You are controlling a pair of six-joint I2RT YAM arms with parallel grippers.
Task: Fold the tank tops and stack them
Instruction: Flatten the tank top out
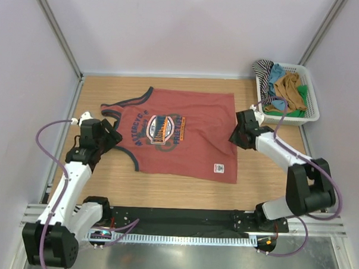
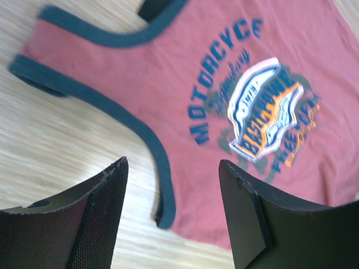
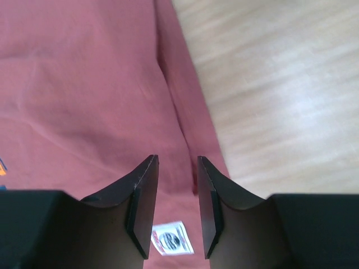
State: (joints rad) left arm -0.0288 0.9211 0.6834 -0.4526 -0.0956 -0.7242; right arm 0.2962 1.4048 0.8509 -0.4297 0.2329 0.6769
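Observation:
Next, my left gripper goes to the rust-red tank top and closes on the near end of its navy armhole trim (image 1: pixel 137 169) (image 2: pixel 165 222).
A rust-red tank top (image 1: pixel 185 138) with navy trim and a blue-orange chest print (image 2: pixel 263 109) lies spread flat on the wooden table. My left gripper (image 1: pixel 112 136) hovers at its left side, over the navy armhole trim (image 2: pixel 160 168). Its jaws (image 2: pixel 173 168) stand partly open and hold nothing. Over the shirt's right edge, near the hem, is my right gripper (image 1: pixel 236 134). It is also open (image 3: pixel 178 159), with a narrow gap and no cloth between the fingers. A white label (image 3: pixel 173 238) shows below them. More tank tops, ochre (image 1: pixel 290 89), striped (image 1: pixel 264 72), blue (image 1: pixel 276 72) and green (image 1: pixel 293 112), fill the basket.
A white basket (image 1: pixel 315 102) stands at the back right corner of the table. Pale walls and metal posts close in the table on three sides. A black rail with the arm bases (image 1: pixel 181 221) runs along the near edge.

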